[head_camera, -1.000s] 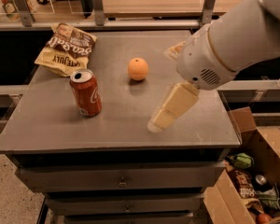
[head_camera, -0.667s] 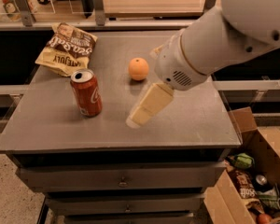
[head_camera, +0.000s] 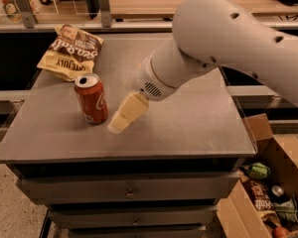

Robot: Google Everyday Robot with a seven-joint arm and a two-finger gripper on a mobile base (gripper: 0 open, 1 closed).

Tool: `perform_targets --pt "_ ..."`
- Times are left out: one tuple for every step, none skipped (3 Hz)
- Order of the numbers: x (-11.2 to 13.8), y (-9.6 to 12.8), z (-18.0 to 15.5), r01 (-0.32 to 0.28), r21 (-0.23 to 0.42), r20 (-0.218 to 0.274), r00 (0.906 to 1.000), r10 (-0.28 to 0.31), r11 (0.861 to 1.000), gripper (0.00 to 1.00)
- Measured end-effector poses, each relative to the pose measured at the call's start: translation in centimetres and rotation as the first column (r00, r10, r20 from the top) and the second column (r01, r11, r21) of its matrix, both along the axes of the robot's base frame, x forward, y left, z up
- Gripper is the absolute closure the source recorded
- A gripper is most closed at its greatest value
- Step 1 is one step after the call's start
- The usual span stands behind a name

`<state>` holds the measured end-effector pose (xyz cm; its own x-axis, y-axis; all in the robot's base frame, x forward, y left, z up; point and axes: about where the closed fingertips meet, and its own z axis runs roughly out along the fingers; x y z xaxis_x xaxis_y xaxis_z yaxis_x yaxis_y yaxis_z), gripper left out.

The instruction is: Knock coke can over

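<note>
The coke can is next, and my gripper will go to it and close around the can's middle [head_camera: 93,103], below its silver top.
The coke can [head_camera: 92,98], red with white script and a silver top, stands upright on the grey table [head_camera: 188,128], left of centre. My gripper [head_camera: 120,124] hangs from the white arm just right of the can, its cream finger tip low near the table surface and close to the can's lower right side, with a narrow gap showing between them. The orange fruit is hidden behind my arm.
A brown and yellow snack bag [head_camera: 71,51] lies at the table's far left corner. A cardboard box [head_camera: 268,192] with packets and a dark can stands on the floor at the right. Drawers [head_camera: 129,190] sit below the tabletop.
My arm and gripper have swept left across the table toward the can, now covering the orange fruit. The can still stands upright in the same spot.
</note>
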<state>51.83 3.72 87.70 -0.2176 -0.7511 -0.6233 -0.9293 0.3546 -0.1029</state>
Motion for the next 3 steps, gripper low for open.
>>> perform_targets --pt "1.1 2.3 -1.6 -0.024 0.082 -0.05 0.9984 0.028 0.996 0.0" --pt "1.6 4.2 -1.9 -0.063 0.212 -0.082 0.9933 0.082 0.975 0.0" --pt "1.6 5.4 -1.5 -0.106 0.353 -0.079 0.9867 0.142 0.93 0.0"
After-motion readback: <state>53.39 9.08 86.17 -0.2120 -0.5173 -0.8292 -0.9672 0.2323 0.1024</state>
